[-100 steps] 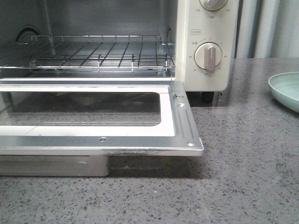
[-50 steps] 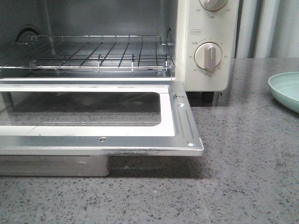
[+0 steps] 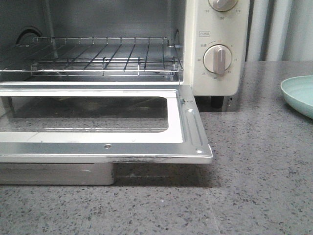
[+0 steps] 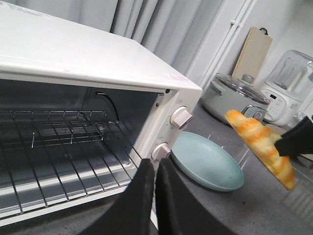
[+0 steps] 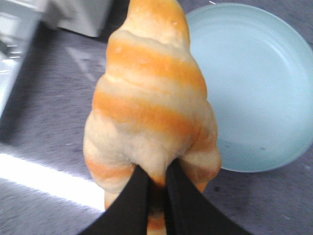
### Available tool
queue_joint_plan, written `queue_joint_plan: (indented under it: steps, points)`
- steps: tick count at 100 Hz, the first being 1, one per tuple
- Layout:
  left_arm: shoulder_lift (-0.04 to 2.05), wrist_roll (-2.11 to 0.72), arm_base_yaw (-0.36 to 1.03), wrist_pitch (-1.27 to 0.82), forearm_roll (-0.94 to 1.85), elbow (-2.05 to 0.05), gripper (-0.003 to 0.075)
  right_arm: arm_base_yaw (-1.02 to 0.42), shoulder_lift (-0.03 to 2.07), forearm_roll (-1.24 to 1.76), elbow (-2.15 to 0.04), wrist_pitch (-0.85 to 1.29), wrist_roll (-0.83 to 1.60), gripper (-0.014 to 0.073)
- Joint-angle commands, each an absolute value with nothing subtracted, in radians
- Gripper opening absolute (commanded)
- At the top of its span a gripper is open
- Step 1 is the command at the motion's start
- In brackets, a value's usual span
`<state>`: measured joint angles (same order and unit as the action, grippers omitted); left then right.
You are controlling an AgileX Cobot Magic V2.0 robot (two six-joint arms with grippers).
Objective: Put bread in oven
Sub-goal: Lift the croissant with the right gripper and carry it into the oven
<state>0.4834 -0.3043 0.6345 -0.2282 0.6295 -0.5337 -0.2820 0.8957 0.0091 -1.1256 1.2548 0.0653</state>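
The bread will go down from my right gripper onto the oven's bare wire rack (image 3: pixel 117 46), toward the side with the dials.
The cream-white oven (image 3: pixel 217 49) stands open, its glass door (image 3: pixel 98 142) dropped flat and its wire rack (image 3: pixel 98 56) bare. It also shows in the left wrist view (image 4: pixel 73 58). My right gripper (image 5: pixel 156 181) is shut on the bread (image 5: pixel 151 98), a golden-orange striped crescent roll, and holds it in the air above the counter beside the teal plate. In the left wrist view the bread (image 4: pixel 261 144) hangs to the right of the oven, with the right gripper's black fingers (image 4: pixel 298 139) on it. My left gripper (image 4: pixel 155 169) is shut and empty.
A teal plate (image 3: pixel 301 93) sits on the grey speckled counter right of the oven; it also shows in both wrist views (image 4: pixel 205 159) (image 5: pixel 254 83). A rice cooker (image 4: pixel 234 98), a blender (image 4: pixel 286 93) and a wooden board (image 4: pixel 252 51) stand at the back.
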Motion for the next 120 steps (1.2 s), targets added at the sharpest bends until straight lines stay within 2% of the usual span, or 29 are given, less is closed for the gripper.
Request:
queue_joint_plan:
  steps: [1,50,73,120]
  points:
    - [0.487,-0.303,0.643,-0.151,0.634,-0.568,-0.0021,-0.329,0.867,0.055,-1.147,1.304,0.074,-0.0068]
    - [0.487,-0.303,0.643,-0.139,0.63,-0.568,-0.0021,-0.641,0.99,0.037,-1.154,1.216,0.078,-0.0068]
    - [0.487,-0.303,0.643,-0.123,0.63,-0.568,-0.0021,-0.793,1.111,-0.053,-1.262,1.169,0.078,-0.0068]
    - [0.487,-0.303,0.643,-0.115,0.628,-0.568,-0.0021,-0.929,1.361,-0.25,-1.439,1.053,0.078,-0.0069]
